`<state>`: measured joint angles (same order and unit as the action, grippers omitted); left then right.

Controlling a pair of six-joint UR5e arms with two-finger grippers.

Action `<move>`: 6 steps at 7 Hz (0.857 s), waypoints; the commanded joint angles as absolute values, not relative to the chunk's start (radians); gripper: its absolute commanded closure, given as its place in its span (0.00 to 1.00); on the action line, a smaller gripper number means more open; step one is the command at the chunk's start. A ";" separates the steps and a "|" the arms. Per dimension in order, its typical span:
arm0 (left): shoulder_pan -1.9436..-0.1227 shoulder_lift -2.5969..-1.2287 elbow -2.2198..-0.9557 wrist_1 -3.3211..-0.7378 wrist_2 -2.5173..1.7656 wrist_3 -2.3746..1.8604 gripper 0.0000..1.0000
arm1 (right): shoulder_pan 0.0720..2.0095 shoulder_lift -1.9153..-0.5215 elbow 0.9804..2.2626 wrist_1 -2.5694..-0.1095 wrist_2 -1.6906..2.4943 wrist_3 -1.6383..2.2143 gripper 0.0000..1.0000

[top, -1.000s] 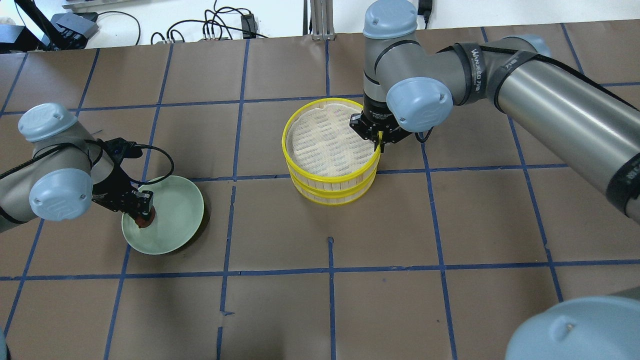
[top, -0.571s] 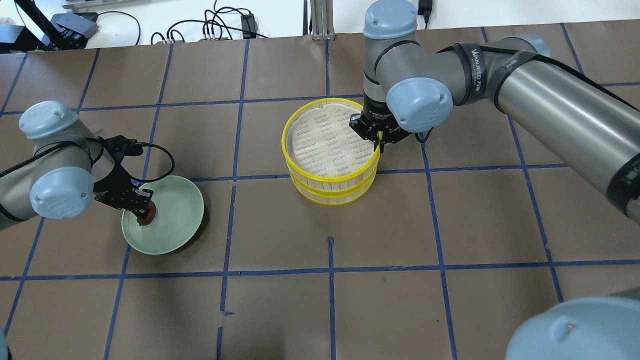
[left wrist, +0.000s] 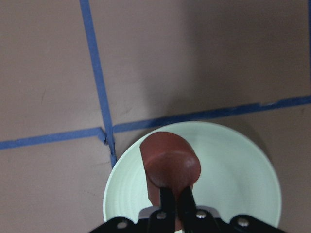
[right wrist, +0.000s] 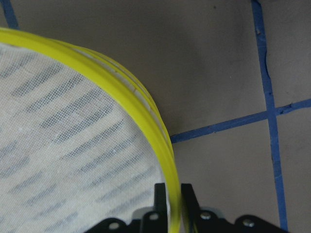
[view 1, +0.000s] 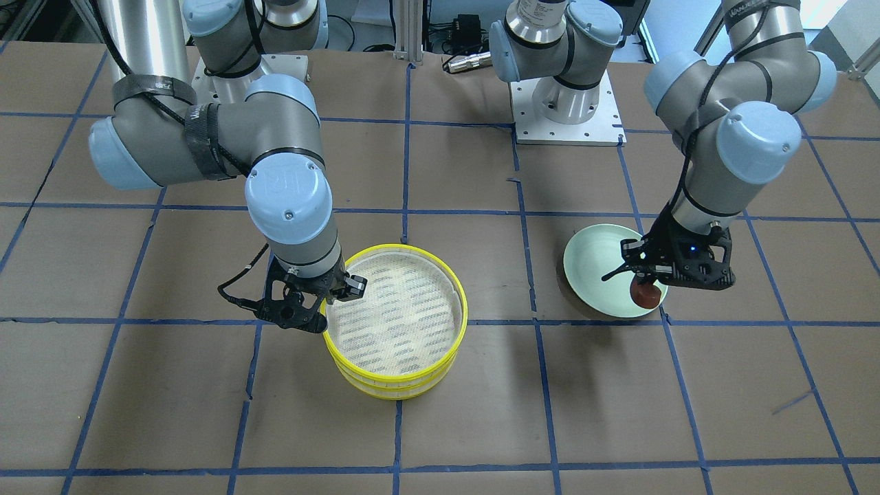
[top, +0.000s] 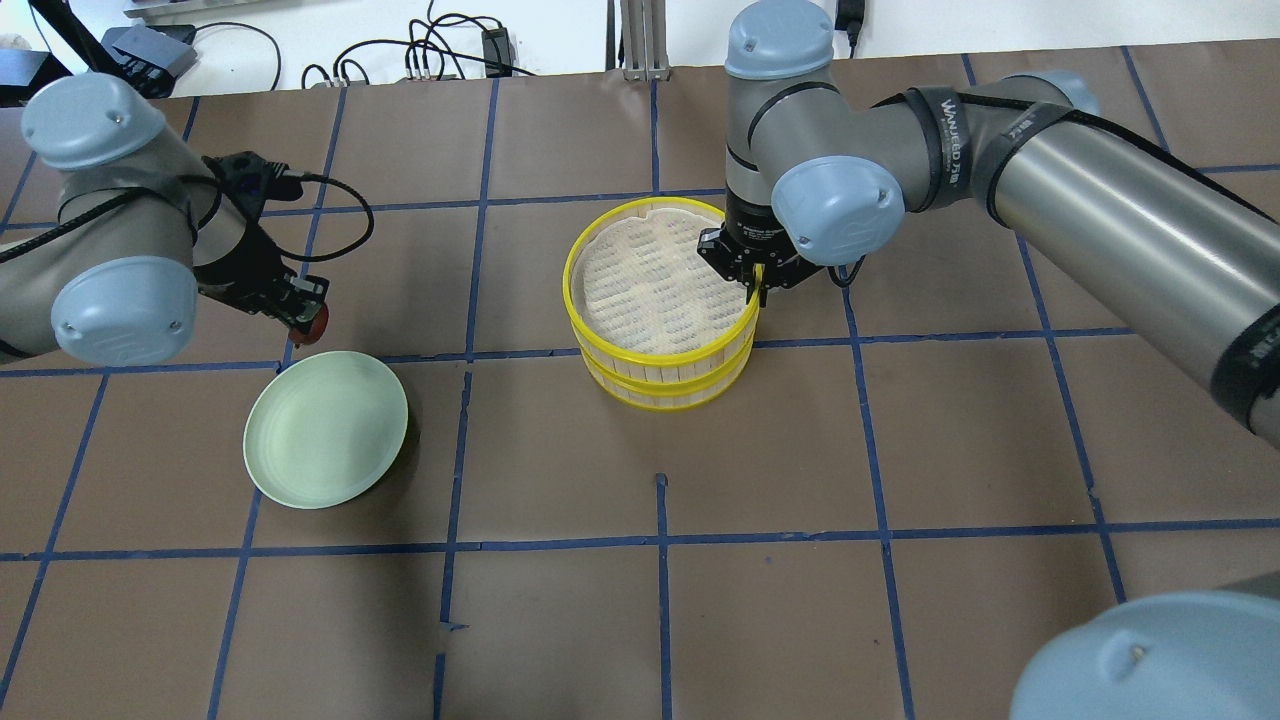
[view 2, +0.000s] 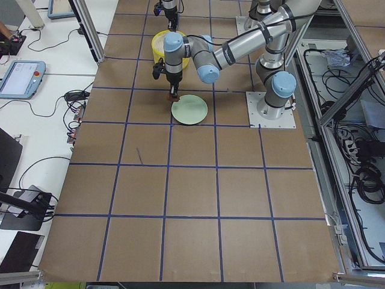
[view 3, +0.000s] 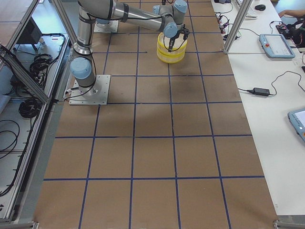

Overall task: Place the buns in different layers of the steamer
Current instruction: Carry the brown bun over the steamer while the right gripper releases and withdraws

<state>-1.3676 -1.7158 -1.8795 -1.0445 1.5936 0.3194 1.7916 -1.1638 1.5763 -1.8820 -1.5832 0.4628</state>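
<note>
My left gripper is to release the reddish-brown bun on the steamer's top mesh (view 1: 420,330), toward the pale green plate.
My left gripper (top: 303,312) is shut on the reddish-brown bun (top: 316,321) and holds it in the air over the far left edge of the pale green plate (top: 325,430). The left wrist view shows the bun (left wrist: 170,162) between the fingertips (left wrist: 166,199), with the plate (left wrist: 243,170) below. The steamer (top: 660,378) is two stacked yellow-rimmed trays at mid-table, and its top mesh is bare. My right gripper (top: 757,287) is shut on the top tray's rim (right wrist: 146,116) at its right side. The white bun is not in view.
The brown table has a grid of blue tape lines (top: 660,540). Cables (top: 440,55) and a post lie beyond the far edge. The arm bases (view 1: 567,103) stand at the robot's side of the table.
My left gripper has lifted the reddish-brown bun off the plate and carried it up and toward the far side. The plate is now bare. The right arm has not moved.
</note>
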 commanded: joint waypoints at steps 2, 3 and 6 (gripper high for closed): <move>-1.497 -1.723 -1.786 -1.051 1.435 0.051 0.98 | 1.789 -1.164 1.574 -1.884 -1.588 0.447 0.39; -1.512 -1.729 -1.786 -1.040 1.328 -0.036 0.98 | 1.770 -1.175 1.560 -1.881 -1.597 0.396 0.38; -1.671 -1.813 -1.778 -0.780 1.232 -0.480 0.98 | 1.604 -1.415 1.526 -1.681 -1.588 0.165 0.36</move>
<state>-1.6039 -1.7695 -1.7828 -0.9053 1.2502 -0.3026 1.6788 -1.3184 1.5411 -1.7837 -1.5949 0.2761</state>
